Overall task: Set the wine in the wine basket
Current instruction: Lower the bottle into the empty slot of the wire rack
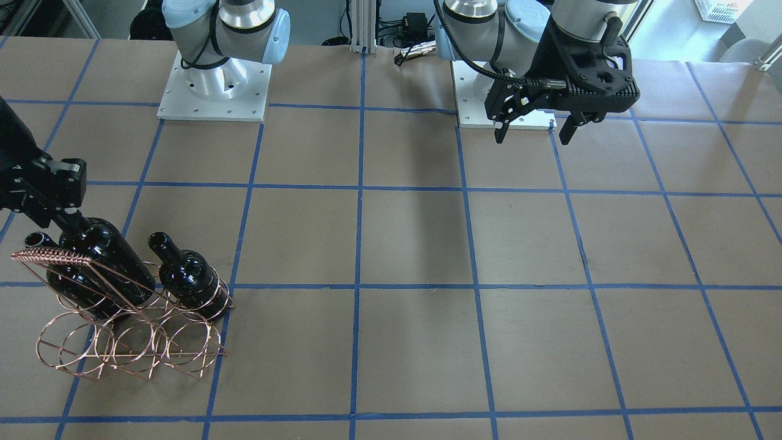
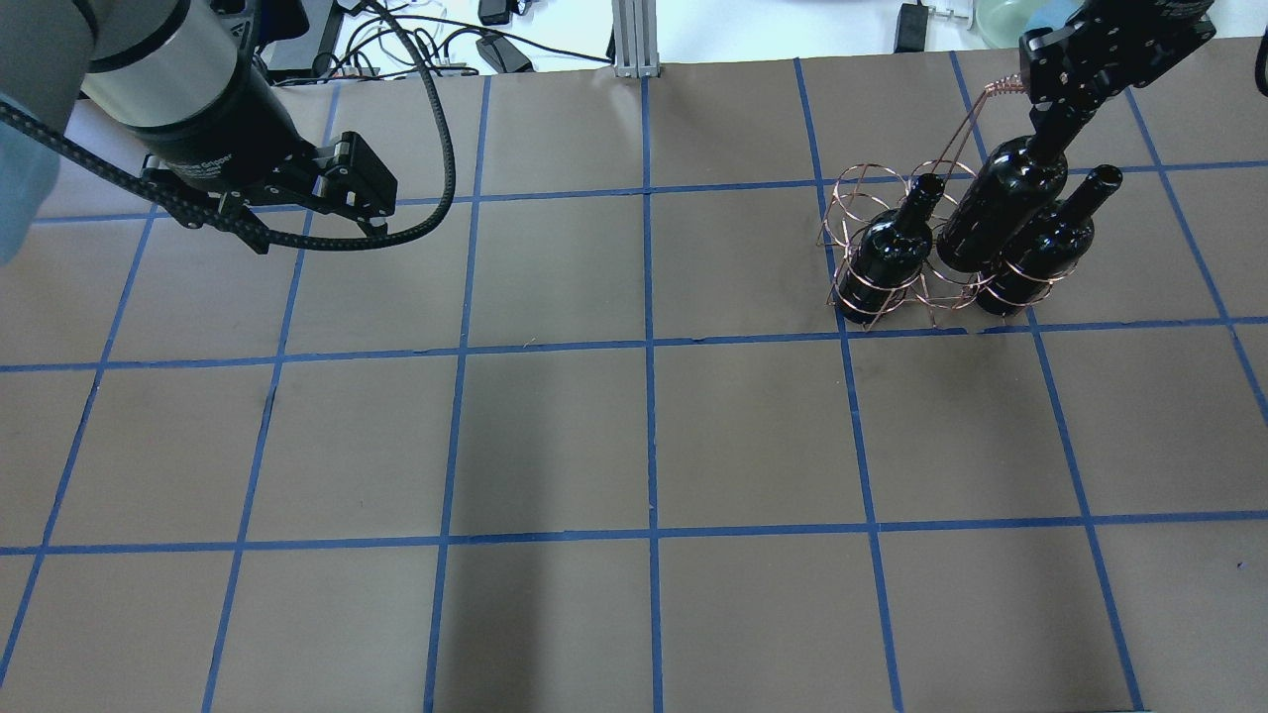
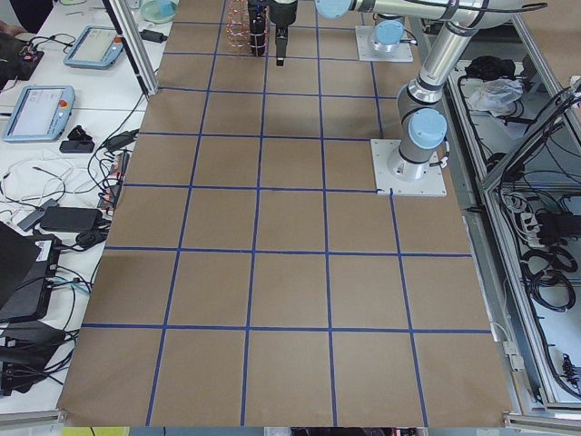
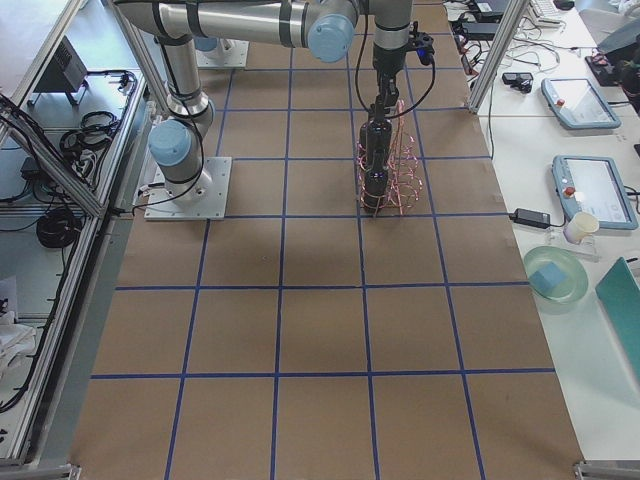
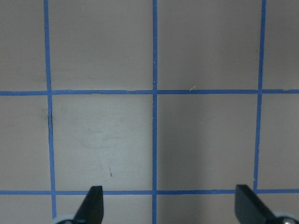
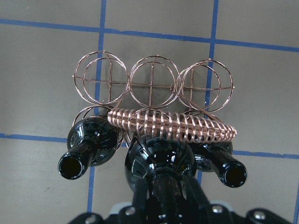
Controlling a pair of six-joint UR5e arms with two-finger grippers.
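The robot's right gripper should release the wine bottle in the basket's middle (image 1: 139,288) (image 6: 153,139) near-row hoop, between the other bottles.
The copper wire wine basket (image 1: 131,351) stands near the table's edge on my right side, also in the overhead view (image 2: 860,193) and the right wrist view (image 6: 152,86). My right gripper (image 1: 66,215) is shut on the neck of a near-black wine bottle (image 2: 994,220), which is tilted with its base still above the middle hoop. Two look-alike bottles (image 2: 890,253) (image 2: 1042,248) rest in the hoops on either side. The held bottle fills the lower right wrist view (image 6: 159,158). My left gripper (image 1: 530,129) is open and empty, hovering far from the basket (image 5: 170,205).
The three hoops of the basket's far row (image 6: 205,86) hold nothing. The brown table (image 2: 644,446) carries a blue tape grid. The arm bases (image 1: 214,91) stand at the table's back. Tablets and cables (image 4: 585,190) lie on side benches.
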